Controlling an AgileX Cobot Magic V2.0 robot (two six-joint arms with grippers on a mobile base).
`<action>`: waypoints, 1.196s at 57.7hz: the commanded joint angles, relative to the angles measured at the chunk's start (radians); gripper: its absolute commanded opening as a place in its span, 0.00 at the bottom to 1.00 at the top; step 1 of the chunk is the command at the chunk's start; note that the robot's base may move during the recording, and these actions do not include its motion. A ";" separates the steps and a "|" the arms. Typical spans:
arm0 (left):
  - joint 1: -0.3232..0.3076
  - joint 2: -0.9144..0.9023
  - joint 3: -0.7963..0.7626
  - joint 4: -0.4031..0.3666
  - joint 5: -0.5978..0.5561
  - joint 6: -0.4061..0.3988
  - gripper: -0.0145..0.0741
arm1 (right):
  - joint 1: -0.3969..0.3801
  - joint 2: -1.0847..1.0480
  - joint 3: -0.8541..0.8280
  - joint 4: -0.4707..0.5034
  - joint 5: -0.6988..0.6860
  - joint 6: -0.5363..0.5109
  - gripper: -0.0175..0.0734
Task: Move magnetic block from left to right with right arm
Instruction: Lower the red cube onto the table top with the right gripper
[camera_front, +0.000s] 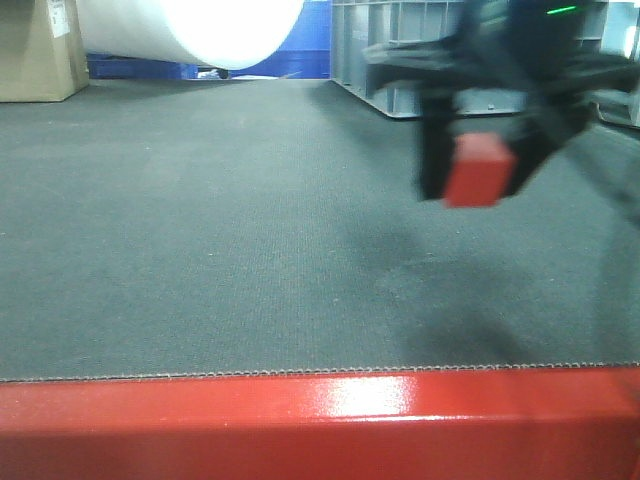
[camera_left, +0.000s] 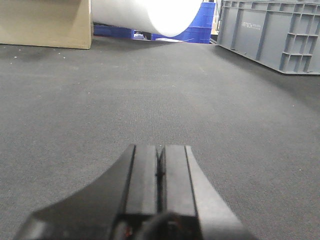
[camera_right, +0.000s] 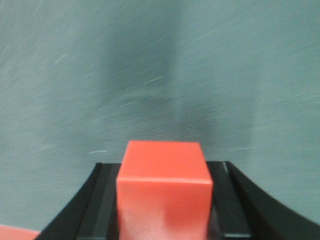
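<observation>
Next, my right gripper lets go of the magnetic block in the middle of the dark mat, nearer the red bar than the white roll (camera_front: 298, 266). The block now hangs above the dark mat.
The magnetic block (camera_front: 478, 170), a small red cube, hangs above the dark mat at the right of the front view, with my right gripper (camera_front: 480, 165) shut on it. In the right wrist view the block (camera_right: 164, 187) fills the space between the black fingers (camera_right: 102, 200), and the blurred mat lies below. My left gripper (camera_left: 160, 160) is held high over the mat with its jaws pressed together and nothing between them. It does not show in the front view.
A grey crate (camera_front: 400, 50) stands at the back right, also the grey crate (camera_left: 272, 32) in the left wrist view. A cardboard box (camera_front: 40, 45) and a white roll (camera_front: 200, 25) sit at the back left. A red bar (camera_front: 320, 425) edges the mat's front.
</observation>
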 joint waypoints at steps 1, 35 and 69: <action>-0.004 -0.008 0.009 -0.003 -0.083 -0.007 0.02 | 0.036 0.041 -0.118 0.005 0.038 0.037 0.54; -0.004 -0.008 0.009 -0.003 -0.083 -0.007 0.02 | 0.128 0.361 -0.529 0.142 0.209 0.172 0.54; -0.004 -0.008 0.009 -0.003 -0.083 -0.007 0.02 | 0.165 0.401 -0.541 0.035 0.255 0.230 0.54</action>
